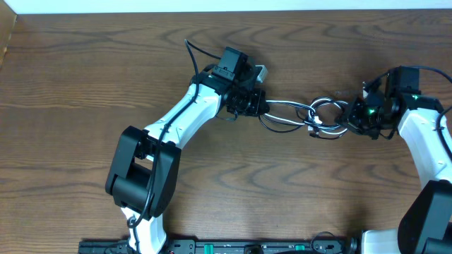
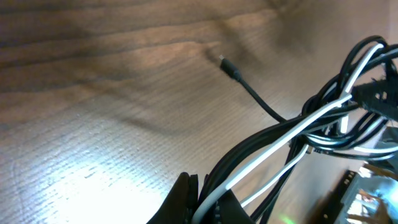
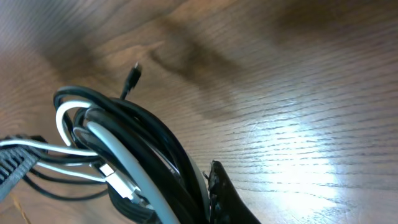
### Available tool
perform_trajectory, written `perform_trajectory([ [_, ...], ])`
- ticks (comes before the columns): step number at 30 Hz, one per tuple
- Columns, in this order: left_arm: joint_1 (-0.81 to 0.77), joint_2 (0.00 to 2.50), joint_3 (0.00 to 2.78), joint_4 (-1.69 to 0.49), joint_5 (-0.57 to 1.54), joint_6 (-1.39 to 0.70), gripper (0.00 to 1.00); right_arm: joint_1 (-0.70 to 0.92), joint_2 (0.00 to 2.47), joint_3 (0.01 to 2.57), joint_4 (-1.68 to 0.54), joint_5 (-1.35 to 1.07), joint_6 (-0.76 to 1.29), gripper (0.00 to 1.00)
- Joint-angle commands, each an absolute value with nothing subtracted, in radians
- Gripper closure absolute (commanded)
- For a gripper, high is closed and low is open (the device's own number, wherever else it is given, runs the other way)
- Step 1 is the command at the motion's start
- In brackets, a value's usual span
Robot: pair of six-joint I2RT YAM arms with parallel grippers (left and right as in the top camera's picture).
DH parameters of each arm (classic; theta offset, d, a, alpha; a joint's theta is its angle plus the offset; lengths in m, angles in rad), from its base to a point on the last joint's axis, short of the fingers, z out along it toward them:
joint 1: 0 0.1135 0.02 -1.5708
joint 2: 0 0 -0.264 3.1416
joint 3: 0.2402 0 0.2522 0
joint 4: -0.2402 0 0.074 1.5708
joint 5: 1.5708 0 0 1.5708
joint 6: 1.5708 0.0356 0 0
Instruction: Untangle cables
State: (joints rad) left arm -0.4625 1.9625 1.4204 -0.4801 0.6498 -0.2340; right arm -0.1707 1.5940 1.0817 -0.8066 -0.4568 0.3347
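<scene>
Next, I open my right gripper, as it clamps the coil's black and white cords all together, and take fewer cords (image 1: 286, 104) close to my left gripper, which holds the bundle.
A tangled bundle of black and white cables (image 1: 311, 115) hangs stretched between my two grippers above the wooden table. My left gripper (image 1: 258, 104) is shut on the bundle's left end; in the left wrist view the white and black cords (image 2: 292, 134) pass between its fingers (image 2: 208, 202). My right gripper (image 1: 359, 116) is shut on the right end, where the cords loop in a coil (image 3: 134, 158) beside its finger (image 3: 214, 193). A white plug (image 3: 118, 177) shows in the coil. One loose black plug end (image 2: 229, 66) points free, also in the right wrist view (image 3: 132, 76).
The brown wooden table (image 1: 85, 70) spreads all around. A thicker black wire (image 1: 192, 55) runs from the left arm's wrist. The arm bases stand at the front edge (image 1: 134, 190).
</scene>
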Motion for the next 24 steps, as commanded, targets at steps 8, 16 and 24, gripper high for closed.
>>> perform_trajectory([
  [8, -0.380, 1.933, 1.422, -0.484, 0.665, -0.163, 0.92, -0.217, 1.569, 1.098, -0.797, -0.664, 0.047, 0.76],
  [16, -0.381, 1.856, 1.426, -0.455, 0.778, -0.154, 0.92, -0.203, 1.569, 1.098, -0.761, -0.856, 0.024, 0.53],
  [24, -0.381, 1.672, 1.441, -0.418, 0.772, -0.222, 0.93, -0.141, 1.569, 1.098, -0.673, -1.045, 0.024, 0.41],
])
